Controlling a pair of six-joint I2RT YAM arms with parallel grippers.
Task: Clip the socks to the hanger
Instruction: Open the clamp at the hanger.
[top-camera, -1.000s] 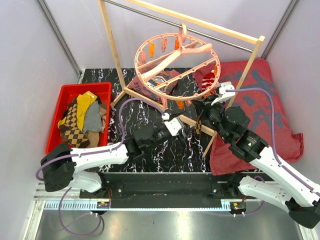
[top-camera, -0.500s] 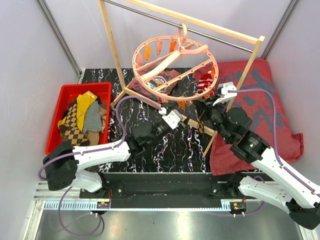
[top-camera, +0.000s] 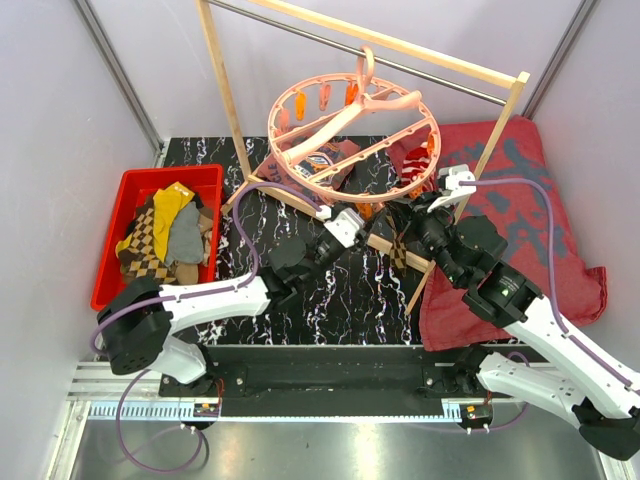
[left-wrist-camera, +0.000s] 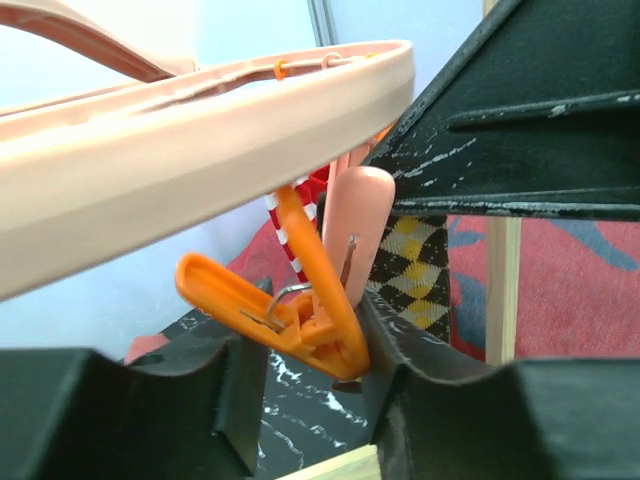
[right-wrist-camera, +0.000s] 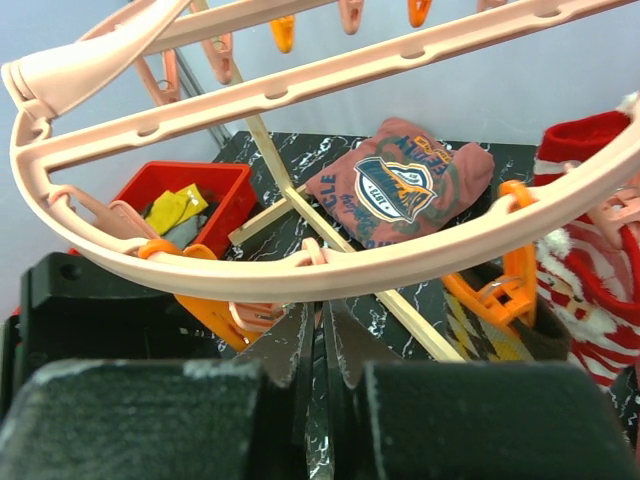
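Observation:
My right gripper needs to open and close around the pink clip's body (right-wrist-camera: 260, 316), as the pink clip is leaning on the orange clip next to the shut fingers of that gripper.
The salmon-pink ring hanger (top-camera: 340, 118) hangs from the wooden rack, and its rim crosses both wrist views (left-wrist-camera: 200, 140) (right-wrist-camera: 300, 270). At its near rim my left gripper (top-camera: 358, 214) (left-wrist-camera: 305, 360) is shut on an orange clip (left-wrist-camera: 300, 320), with a jaw pressing each side. Just right of it, my right gripper (top-camera: 408, 224) (right-wrist-camera: 322, 320) is shut under the rim, and a brown-tan argyle sock (top-camera: 398, 250) (left-wrist-camera: 412, 270) hangs from another orange clip. A red-white striped sock (top-camera: 415, 170) (right-wrist-camera: 580, 270) hangs clipped to the right rim. More socks (top-camera: 165, 235) lie in the red bin.
The red bin (top-camera: 112, 255) stands at the left. The rack's wooden posts (top-camera: 225, 90) and its base bar (top-camera: 290, 198) cross the black marble tabletop. A dark-red patterned cloth (top-camera: 520, 200) covers the right side. A printed reddish cloth (top-camera: 320, 160) (right-wrist-camera: 400, 185) lies under the hanger.
My left gripper has risen to the hanger's near rim and its jaws have closed on the orange clip. The hanger has swung slightly. The right gripper has stayed shut, nearly still.

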